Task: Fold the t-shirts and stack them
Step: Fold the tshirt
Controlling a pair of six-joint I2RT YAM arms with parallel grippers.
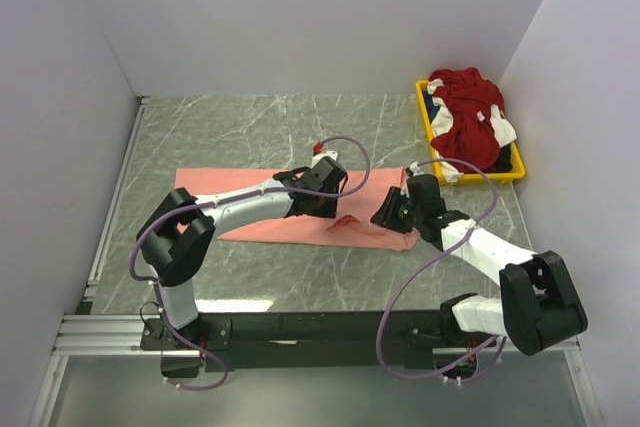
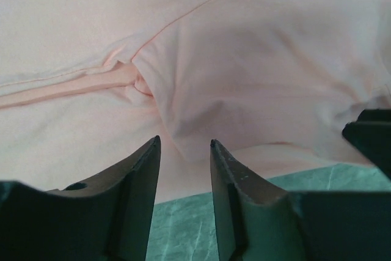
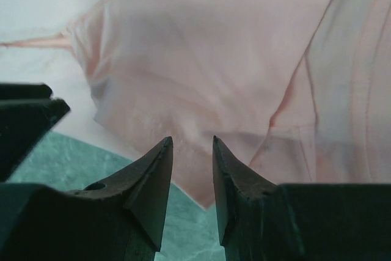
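I can see the salmon-pink t-shirt's flap is rumpled between my grippers, so next I pinch the flap's near corner point(image 2: 190, 153) with my left gripper and pull it flat before the next fold.
A salmon-pink t-shirt point(image 1: 215, 187) lies as a long folded strip across the green marble table. Its near edge is rumpled between the two arms. My left gripper point(image 1: 333, 212) hovers low over that edge, open, with only cloth point(image 2: 244, 59) and table behind the gap point(image 2: 183, 142). My right gripper point(image 1: 383, 215) faces it from the right, also open point(image 3: 192, 139). A corner of the pink cloth point(image 3: 201, 47) lies beneath its tips. A dark red t-shirt with white parts point(image 1: 465, 112) is heaped in the tray, with dark blue-black cloth point(image 1: 433, 107) under it.
The yellow tray point(image 1: 490, 178) sits at the back right corner against the white wall. A metal rail point(image 1: 115, 197) runs along the table's left side. Purple cables loop from both arms above the shirt.
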